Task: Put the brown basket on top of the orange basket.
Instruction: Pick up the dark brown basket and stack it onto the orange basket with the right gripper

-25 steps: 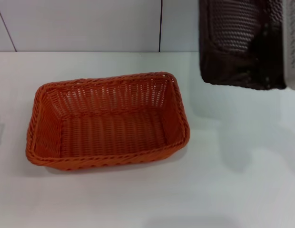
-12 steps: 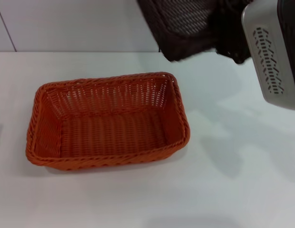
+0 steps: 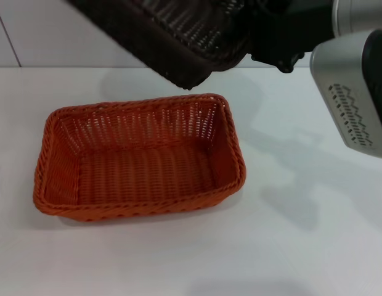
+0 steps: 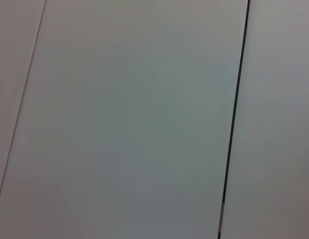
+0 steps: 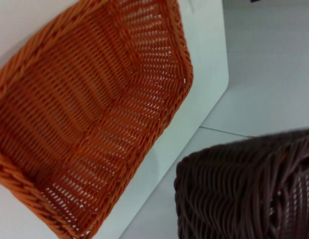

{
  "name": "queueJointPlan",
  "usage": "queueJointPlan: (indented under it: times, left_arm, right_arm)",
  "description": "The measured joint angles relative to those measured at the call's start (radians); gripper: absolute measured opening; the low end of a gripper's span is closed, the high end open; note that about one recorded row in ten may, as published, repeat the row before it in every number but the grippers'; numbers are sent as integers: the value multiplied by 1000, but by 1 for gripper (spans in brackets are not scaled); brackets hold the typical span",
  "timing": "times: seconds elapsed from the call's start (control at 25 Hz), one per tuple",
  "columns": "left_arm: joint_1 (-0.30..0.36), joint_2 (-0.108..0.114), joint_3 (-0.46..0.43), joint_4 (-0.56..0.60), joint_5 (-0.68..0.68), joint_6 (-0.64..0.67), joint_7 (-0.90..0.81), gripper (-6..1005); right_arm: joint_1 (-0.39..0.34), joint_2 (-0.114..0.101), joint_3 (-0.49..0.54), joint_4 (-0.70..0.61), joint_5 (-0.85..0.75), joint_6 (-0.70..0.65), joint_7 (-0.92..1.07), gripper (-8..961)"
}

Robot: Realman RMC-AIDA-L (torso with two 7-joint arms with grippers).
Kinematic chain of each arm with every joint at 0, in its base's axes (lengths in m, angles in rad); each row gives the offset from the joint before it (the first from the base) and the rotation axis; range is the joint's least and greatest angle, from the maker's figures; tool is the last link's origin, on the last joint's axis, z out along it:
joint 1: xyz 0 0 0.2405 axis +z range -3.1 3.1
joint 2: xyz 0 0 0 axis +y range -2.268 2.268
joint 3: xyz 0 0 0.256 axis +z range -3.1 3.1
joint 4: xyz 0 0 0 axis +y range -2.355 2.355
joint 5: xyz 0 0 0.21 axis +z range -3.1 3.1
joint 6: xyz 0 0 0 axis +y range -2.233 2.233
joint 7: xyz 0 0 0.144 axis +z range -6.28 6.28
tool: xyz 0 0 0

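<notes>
I should let go of the brown basket with my right gripper when it is nested down inside the orange basket's open top (image 3: 130, 137) (image 5: 87, 110), within that basket's woven rim.
The orange basket (image 3: 233, 151) stands open and upright on the white table (image 3: 302, 246), left of centre in the head view. The brown basket (image 3: 178, 43) hangs tilted in the air above the orange basket's far rim, not touching it. My right gripper (image 3: 274, 43) is shut on the brown basket's right end, near the top of the head view. In the right wrist view the brown basket's (image 5: 249, 189) woven wall fills the near corner, and the orange basket (image 5: 94, 114) lies below it. The left gripper does not show.
My right arm's silver housing (image 3: 354, 92) hangs over the table's right side. A white panelled wall (image 3: 105, 31) runs behind the table. The left wrist view holds only wall panels with a dark seam (image 4: 234, 124).
The brown basket has swung left from the upper right and tilted, and now hangs over the orange basket's far rim. The right arm has come further into view. The orange basket has stayed put.
</notes>
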Motion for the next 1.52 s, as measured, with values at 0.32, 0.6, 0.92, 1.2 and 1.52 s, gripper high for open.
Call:
queueJointPlan:
  times: [0.32, 0.6, 0.92, 1.2, 1.52]
  left_arm:
    - [20, -4, 5, -10, 0, -1, 0, 774]
    - [24, -1, -29, -9, -7, 14, 13, 773]
    - [16, 3, -101, -3, -11, 19, 47, 773]
    - [15, 3, -103, -4, -12, 26, 52, 773]
    - [28, 1, -98, -7, -13, 34, 52, 773]
  right_arm:
    - [6, 1, 35, 133, 134, 63, -260, 149]
    - [16, -2, 87, 249, 195, 67, -398, 150]
    - [7, -2, 112, 318, 205, 54, -469, 150]
    - [-1, 2, 98, 352, 212, 49, -518, 151]
    - [-8, 4, 57, 374, 211, 54, -518, 170]
